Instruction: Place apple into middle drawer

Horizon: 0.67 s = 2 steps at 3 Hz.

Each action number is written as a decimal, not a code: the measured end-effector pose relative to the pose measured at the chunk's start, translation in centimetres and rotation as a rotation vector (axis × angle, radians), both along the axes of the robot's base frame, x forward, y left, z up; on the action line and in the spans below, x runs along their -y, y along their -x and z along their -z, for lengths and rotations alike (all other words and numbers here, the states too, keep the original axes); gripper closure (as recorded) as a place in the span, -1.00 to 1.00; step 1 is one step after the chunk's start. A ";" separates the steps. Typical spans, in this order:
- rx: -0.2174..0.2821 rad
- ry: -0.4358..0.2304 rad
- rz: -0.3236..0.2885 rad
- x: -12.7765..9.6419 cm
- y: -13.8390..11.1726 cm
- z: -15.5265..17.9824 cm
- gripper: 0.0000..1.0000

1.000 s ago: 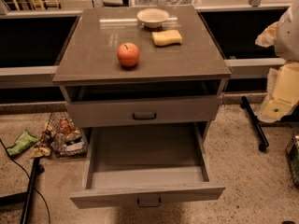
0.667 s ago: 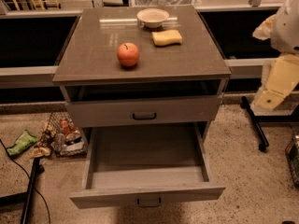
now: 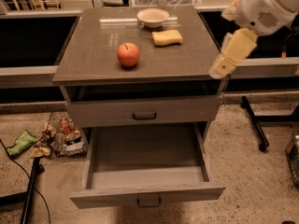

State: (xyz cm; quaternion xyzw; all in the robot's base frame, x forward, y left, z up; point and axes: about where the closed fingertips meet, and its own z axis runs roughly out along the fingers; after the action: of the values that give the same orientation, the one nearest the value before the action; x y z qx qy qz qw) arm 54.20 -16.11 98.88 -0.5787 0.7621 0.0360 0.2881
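The robot's gripper should next go to the red-orange apple on the cabinet top and close on the apple's side (image 3: 134,55) nearest the yellow sponge.
The red-orange apple (image 3: 128,54) sits upright on the grey cabinet top (image 3: 93,55), left of centre and near the front. The middle drawer (image 3: 147,194) is pulled far out below; its inside holds nothing and its dark handle faces me. The matching drawer front (image 3: 144,111) above it is shut. My gripper (image 3: 230,55) hangs from the pale arm at the upper right, by the cabinet top's right front corner. It is well to the right of the apple and touches nothing.
A pale bowl (image 3: 153,17) and a yellow sponge (image 3: 167,37) lie at the back of the cabinet top. A wire basket of litter (image 3: 65,135) and a green wrapper (image 3: 21,142) lie on the floor at left. A black stand leg (image 3: 254,121) is at right.
My arm and gripper have moved left and up, from beside the cabinet to its right front corner. The apple and the drawer have not moved.
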 end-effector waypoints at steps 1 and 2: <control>0.007 -0.146 0.005 -3.3 -3.8 0.4 -1.00; 0.006 -0.147 0.004 -3.4 -3.8 0.5 -1.00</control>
State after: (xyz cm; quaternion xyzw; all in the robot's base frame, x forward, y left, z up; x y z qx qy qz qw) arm 57.99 -12.73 98.42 -0.5545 0.7577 0.0895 0.3323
